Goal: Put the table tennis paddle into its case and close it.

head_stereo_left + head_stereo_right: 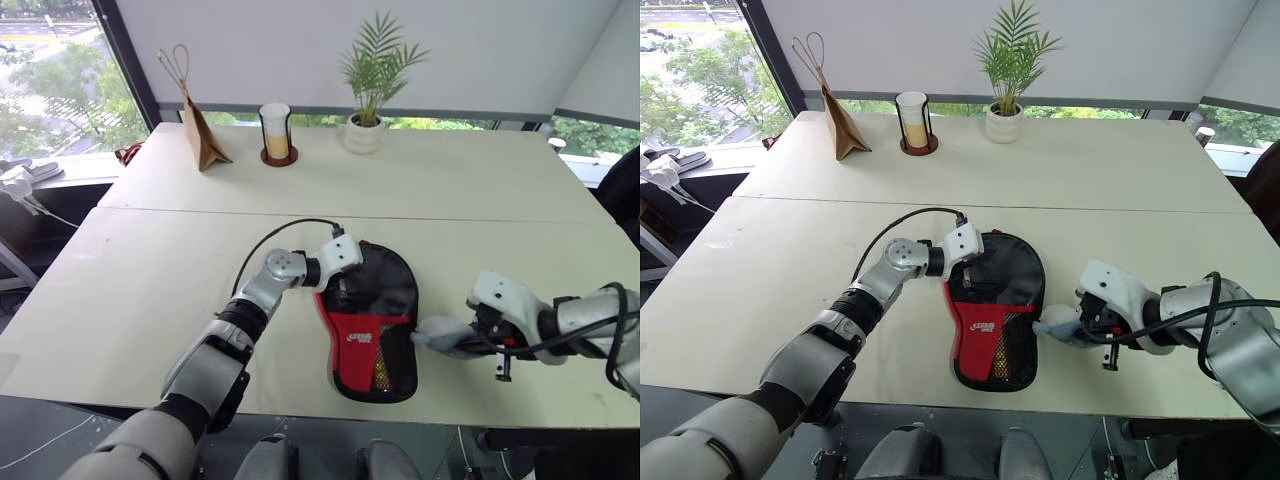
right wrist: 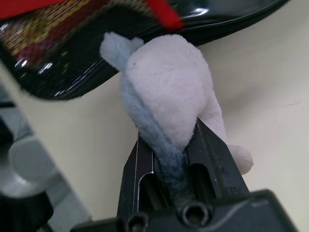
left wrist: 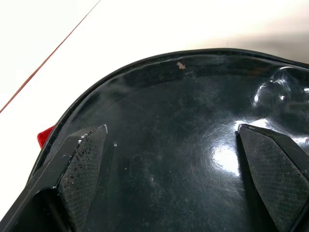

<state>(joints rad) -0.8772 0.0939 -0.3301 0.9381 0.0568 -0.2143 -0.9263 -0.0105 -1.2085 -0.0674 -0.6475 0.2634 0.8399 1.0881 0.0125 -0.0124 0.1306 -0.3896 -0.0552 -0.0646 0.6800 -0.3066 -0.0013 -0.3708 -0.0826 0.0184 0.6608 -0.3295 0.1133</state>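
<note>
Next, I let go of the grey-blue fluffy ball with my right gripper at the table's front edge (image 1: 449,388) (image 2: 82,128), next to the mesh pocket end of the case.
The case (image 1: 385,290), a paddle-shaped black pouch with a red panel and a mesh pocket, lies flat on the table near the front edge. My left gripper (image 3: 174,159) rests open over its glossy black round end, with one finger (image 3: 87,164) on either side and nothing between them. My right gripper (image 2: 169,140) is shut on the grey-blue plush toy (image 2: 169,87), which hangs at the case's right edge (image 1: 440,337). The table tennis paddle is hidden from view.
At the back of the table (image 1: 150,300) stand a brown paper bag (image 1: 203,135), a cup in a dark holder (image 1: 276,133) and a potted plant (image 1: 370,90). A black cable (image 1: 280,235) loops from my left wrist. The table's front edge runs just below the case.
</note>
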